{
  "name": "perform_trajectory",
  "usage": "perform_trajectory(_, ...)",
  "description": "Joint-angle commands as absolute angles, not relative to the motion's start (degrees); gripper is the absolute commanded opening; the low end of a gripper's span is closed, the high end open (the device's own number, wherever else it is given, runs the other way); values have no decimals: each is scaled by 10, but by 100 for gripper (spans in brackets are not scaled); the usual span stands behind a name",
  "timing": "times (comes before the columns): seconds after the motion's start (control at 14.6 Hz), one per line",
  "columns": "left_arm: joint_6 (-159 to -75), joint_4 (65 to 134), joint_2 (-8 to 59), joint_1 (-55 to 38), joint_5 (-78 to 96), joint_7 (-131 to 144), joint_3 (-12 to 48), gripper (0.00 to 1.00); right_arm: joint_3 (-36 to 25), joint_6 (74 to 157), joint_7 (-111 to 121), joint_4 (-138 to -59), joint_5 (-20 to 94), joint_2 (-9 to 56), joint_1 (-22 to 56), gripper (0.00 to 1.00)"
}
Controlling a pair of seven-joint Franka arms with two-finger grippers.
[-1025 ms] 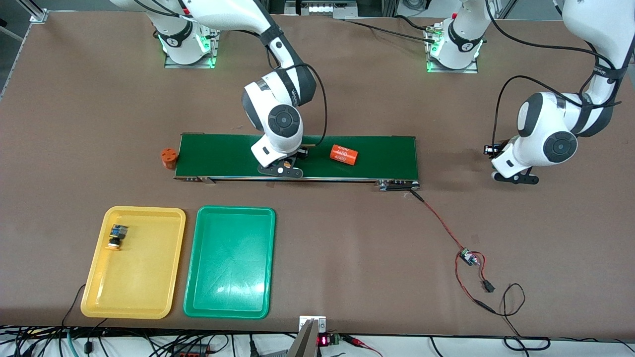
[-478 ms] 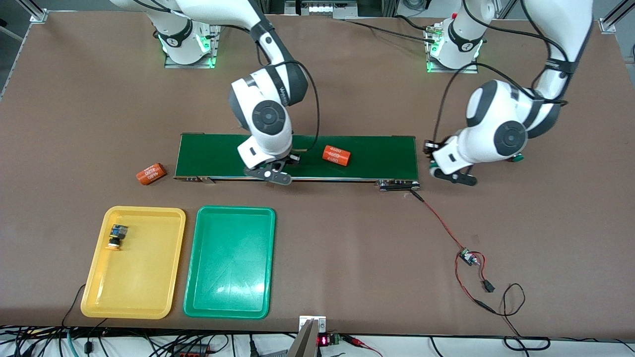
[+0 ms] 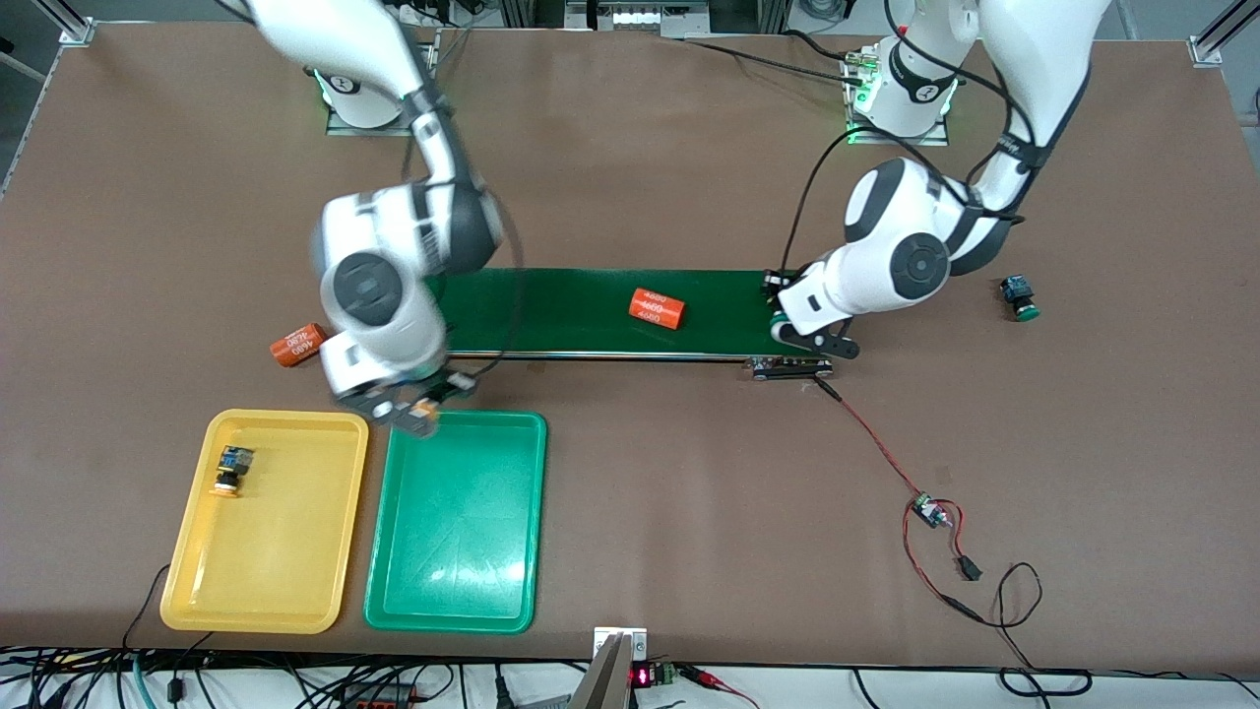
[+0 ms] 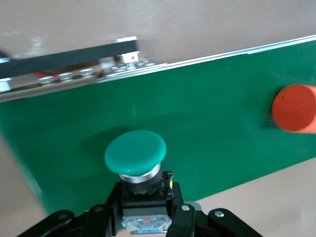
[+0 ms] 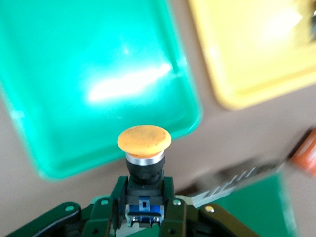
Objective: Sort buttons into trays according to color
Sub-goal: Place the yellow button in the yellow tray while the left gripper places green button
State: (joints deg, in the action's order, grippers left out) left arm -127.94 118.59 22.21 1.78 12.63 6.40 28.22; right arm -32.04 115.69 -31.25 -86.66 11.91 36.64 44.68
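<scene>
My right gripper is going to release the yellow-orange-capped button in the yellow tray [image 3: 283,501], next to the yellow-capped button, toward the green tray.
My right gripper [image 3: 418,406] is shut on a yellow-orange-capped button [image 5: 144,139] and hangs over the gap between the far rims of the yellow tray [image 3: 285,532] and the green tray [image 3: 453,532]. A second yellow-capped button [image 3: 230,471] lies in the yellow tray. Over the conveyor belt's [image 3: 571,310] end toward the left arm, my left gripper [image 3: 799,335] is shut on a green-capped button [image 4: 136,153]. Another green-capped button [image 3: 1019,298] lies on the table toward the left arm's end. The green tray holds nothing.
One orange cylinder [image 3: 658,308] with white print lies on the belt, and another orange cylinder [image 3: 298,345] lies on the table by the belt's end toward the right arm. A small circuit board with red and black wires [image 3: 930,512] lies on the table.
The right arm lifted the yellow-capped button off the belt and swung to the trays. The left arm carried its green-capped button from the table to the belt's end. One orange cylinder rolled off the belt.
</scene>
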Motion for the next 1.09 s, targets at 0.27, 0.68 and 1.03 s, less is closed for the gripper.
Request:
perform_trajectory(0.27, -1268, 1175, 197, 17, 148, 88, 280, 100, -314, 1210, -128, -780, 114, 467, 326, 0)
perform_trajectory(0.68, -1170, 1173, 117, 97, 115, 84, 235, 100, -302, 1362, -28, -776, 116, 544, 250, 0)
perform_trajectory(1.03, -1143, 1182, 116, 105, -5, 83, 101, 100, -279, 1381, -31, -777, 136, 552, 233, 100)
